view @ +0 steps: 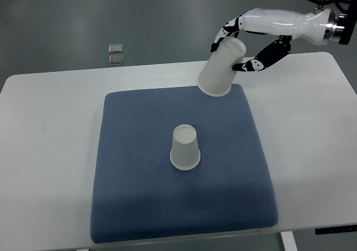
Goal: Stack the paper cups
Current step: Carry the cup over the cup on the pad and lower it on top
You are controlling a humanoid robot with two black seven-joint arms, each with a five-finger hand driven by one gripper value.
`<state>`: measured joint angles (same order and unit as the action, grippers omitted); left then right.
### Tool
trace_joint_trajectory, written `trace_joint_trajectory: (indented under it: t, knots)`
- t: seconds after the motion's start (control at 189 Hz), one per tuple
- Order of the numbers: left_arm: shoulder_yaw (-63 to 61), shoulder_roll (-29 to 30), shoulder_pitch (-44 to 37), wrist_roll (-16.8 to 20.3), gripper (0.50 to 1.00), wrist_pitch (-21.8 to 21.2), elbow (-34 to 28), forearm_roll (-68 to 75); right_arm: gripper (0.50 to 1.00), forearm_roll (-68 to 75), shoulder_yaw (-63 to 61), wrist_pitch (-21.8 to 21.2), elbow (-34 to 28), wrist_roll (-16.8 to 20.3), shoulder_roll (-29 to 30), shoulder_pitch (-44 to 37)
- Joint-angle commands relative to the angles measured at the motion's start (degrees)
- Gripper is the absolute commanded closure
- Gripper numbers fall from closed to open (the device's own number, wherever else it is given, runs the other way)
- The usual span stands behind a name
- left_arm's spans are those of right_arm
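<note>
I should release the held cup atop the upside-down white paper cup point(184, 128) with my right gripper.
One white paper cup point(184, 148) stands upside down near the middle of the blue mat point(134, 195). A second white paper cup point(222, 68) hangs in the air over the mat's far right corner, tilted with its mouth facing down and toward me. My right hand point(237, 49) is shut on this second cup, holding its narrow end; black fingers point(226, 30) wrap over the top and another runs along the right side. The held cup is up and to the right of the standing one, well apart from it.
The mat lies on a white table point(50, 150) whose far edge runs across the top. Two small metal squares point(116, 53) lie on the grey floor beyond the table.
</note>
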<state>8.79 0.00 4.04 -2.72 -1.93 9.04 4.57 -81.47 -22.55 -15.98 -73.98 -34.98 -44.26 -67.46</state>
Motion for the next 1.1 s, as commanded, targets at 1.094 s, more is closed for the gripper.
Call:
trace_joint_trajectory:
  t: [1.094]
  knots:
    - [0.0, 0.0, 0.0, 0.0, 0.500, 0.0, 0.0, 0.0, 1.000, -6.3, 2.0, -2.7, -2.2, 0.1, 11.5, 3.6]
